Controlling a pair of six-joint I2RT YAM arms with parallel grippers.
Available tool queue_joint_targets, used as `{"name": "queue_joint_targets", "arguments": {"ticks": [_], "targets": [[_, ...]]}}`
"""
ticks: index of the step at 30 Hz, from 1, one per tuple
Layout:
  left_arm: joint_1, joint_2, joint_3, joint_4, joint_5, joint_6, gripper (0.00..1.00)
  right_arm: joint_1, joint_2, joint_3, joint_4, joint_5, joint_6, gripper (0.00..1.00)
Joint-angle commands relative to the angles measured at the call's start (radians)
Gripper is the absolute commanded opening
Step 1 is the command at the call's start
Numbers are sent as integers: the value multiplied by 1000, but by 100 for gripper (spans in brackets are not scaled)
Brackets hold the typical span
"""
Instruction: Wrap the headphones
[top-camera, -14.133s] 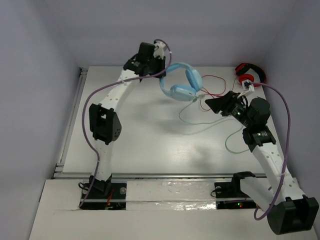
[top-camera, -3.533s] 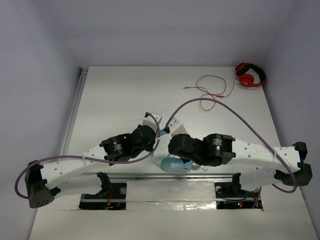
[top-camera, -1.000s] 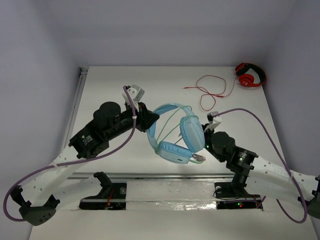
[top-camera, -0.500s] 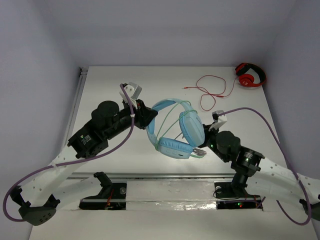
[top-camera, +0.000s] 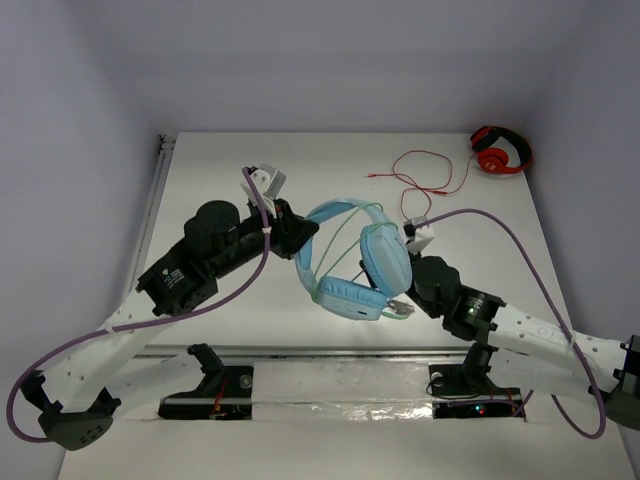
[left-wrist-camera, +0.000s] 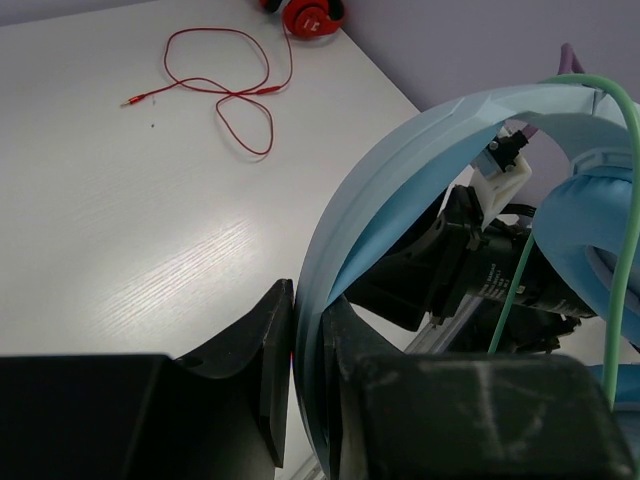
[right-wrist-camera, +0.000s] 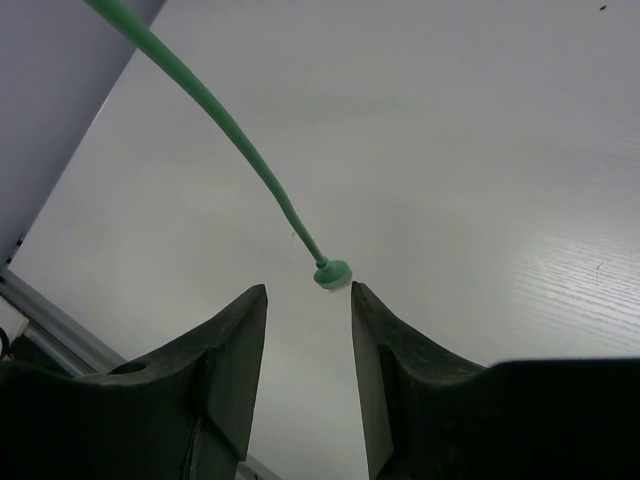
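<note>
My left gripper is going to release the light blue headphones on the table (top-camera: 341, 264) between the red cable and the front edge.
The light blue headphones (top-camera: 352, 262) hang above the table, with the pale green cable (top-camera: 341, 238) looped over band and cups. My left gripper (top-camera: 298, 237) is shut on the wide band (left-wrist-camera: 400, 170), which sits pinched between the jaws in the left wrist view. My right gripper (top-camera: 401, 300) is at the upper cup, reaching in beneath it from the right side. In the right wrist view it (right-wrist-camera: 308, 290) is open, and the cable's green plug end (right-wrist-camera: 332, 273) hangs just ahead of the fingertips, close to the right finger (right-wrist-camera: 372, 320). The cable (right-wrist-camera: 230, 130) runs up to the left.
The smaller red headphones (top-camera: 500, 151) lie at the far right corner, with their red cable (top-camera: 430, 178) trailing left on the table; both also show in the left wrist view, the headphones (left-wrist-camera: 310, 14) and the cable (left-wrist-camera: 232, 92). A rail (top-camera: 150, 210) runs along the table's left edge.
Over the last second the headphones tilted slightly in my left gripper's hold. My right arm's wrist swung a little right, then back left, staying beside the upper cup.
</note>
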Motion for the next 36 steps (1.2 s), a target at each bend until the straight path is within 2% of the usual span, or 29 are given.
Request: {"name": "queue_joint_targets", "arguments": {"ticks": [1, 8, 11, 14, 15, 18, 22, 28, 36], "targets": [[1, -8, 77, 143, 53, -64, 0, -11, 20, 37, 96, 51, -35, 46], [1, -11, 91, 132, 53, -65, 0, -11, 44, 27, 132, 65, -42, 45], [1, -8, 95, 132, 53, -70, 0, -11, 46, 17, 152, 57, -35, 41], [1, -4, 97, 132, 49, -79, 0, -11, 40, 3, 167, 44, -17, 35], [1, -2, 99, 134, 38, -82, 0, -11, 32, -9, 178, 36, -8, 27], [1, 0, 99, 169, -8, -105, 0, -11, 9, -48, 208, -9, 46, 18], [1, 24, 74, 264, -66, -152, 0, -11, 1, -89, 245, -70, 147, 12], [1, 67, 21, 450, -267, -198, 0, -11, -14, -147, 365, -179, 334, 10], [21, 73, -196, 799, -618, -318, 0, -11, 15, -198, 478, -112, 485, 11]]}}
